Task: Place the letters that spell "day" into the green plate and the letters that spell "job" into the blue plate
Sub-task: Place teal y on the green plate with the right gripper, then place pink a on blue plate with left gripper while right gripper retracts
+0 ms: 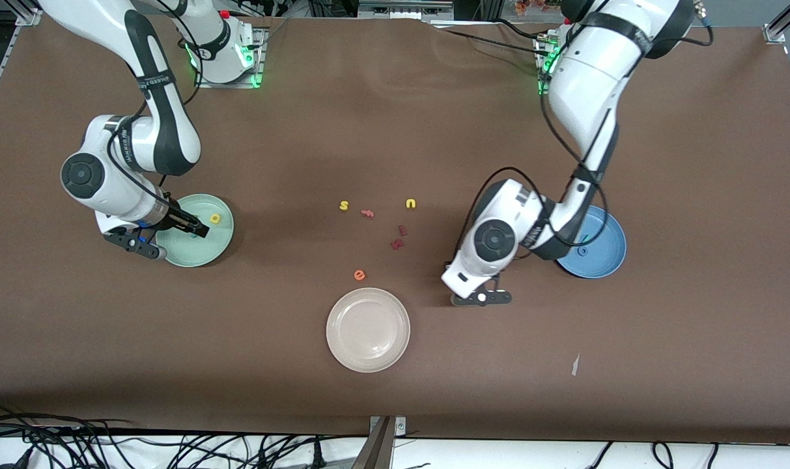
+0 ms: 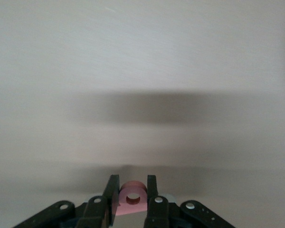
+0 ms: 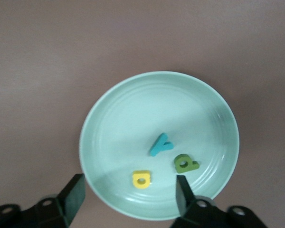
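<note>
I will let go of the pink b with my left gripper in the blue plate (image 1: 574, 247), beside the small blue o.
The green plate (image 1: 193, 260) lies at the right arm's end of the table. In it are a yellow a (image 3: 142, 179), a teal y (image 3: 160, 145) and a dark green d (image 3: 185, 164). My right gripper (image 3: 129, 187) hangs open over this plate (image 3: 109, 118) with nothing between its fingers. The blue plate (image 1: 606, 254) lies toward the left arm's end, partly hidden by the left arm, with a small blue o (image 1: 583, 251) in it. My left gripper (image 1: 480, 298) is low over the brown cloth between the blue plate and the white plate. It is shut on the pink b (image 2: 133, 186).
A cream-white plate (image 1: 368, 329) sits nearer the front camera at mid-table. Loose letters lie in the middle: a yellow s (image 1: 344, 205), a yellow u (image 1: 410, 204), an orange e (image 1: 359, 275) and dark red pieces (image 1: 396, 244). A white scrap (image 1: 575, 365) lies nearer the front edge.
</note>
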You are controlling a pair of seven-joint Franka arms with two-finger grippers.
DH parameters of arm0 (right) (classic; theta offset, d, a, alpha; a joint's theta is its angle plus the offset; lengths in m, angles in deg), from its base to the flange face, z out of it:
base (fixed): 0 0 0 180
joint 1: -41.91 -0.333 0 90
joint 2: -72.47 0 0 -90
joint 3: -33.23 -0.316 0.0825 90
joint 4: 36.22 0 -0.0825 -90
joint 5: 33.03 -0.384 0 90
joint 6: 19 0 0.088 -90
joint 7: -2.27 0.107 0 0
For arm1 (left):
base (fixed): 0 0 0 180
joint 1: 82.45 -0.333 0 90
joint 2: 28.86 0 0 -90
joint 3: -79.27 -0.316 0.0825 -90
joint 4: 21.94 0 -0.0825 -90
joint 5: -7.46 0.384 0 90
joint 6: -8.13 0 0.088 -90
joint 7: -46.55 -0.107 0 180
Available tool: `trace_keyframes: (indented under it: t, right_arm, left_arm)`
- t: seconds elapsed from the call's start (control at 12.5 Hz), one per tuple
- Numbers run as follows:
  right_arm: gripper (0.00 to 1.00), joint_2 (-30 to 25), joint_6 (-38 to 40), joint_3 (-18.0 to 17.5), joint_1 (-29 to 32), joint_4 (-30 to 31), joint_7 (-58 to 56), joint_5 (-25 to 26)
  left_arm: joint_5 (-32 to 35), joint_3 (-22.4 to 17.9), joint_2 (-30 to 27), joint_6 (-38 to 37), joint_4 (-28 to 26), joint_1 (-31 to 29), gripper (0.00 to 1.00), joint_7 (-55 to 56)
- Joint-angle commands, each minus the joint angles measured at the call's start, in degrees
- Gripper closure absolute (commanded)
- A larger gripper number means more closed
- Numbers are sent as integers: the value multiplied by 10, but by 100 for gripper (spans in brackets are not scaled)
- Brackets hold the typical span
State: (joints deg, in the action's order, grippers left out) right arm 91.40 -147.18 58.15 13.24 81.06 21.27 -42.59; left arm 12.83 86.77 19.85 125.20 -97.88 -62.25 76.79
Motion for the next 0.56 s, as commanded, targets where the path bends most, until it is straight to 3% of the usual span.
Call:
trace_keyframes:
  t: [0.0,0.32,0.48]
  right_arm:
    - [0,-5,102,-1,2,-86,-14,-7]
    - [0,-5,311,8,8,-259,-26,15]
    - [0,-6,375,16,19,-308,-104,16]
  left_arm:
    - [-5,5,-69,-54,-52,-54,95,-93]
    - [1,5,-164,1,-205,-135,96,-218]
    - [29,5,-201,68,-295,-171,96,-245]
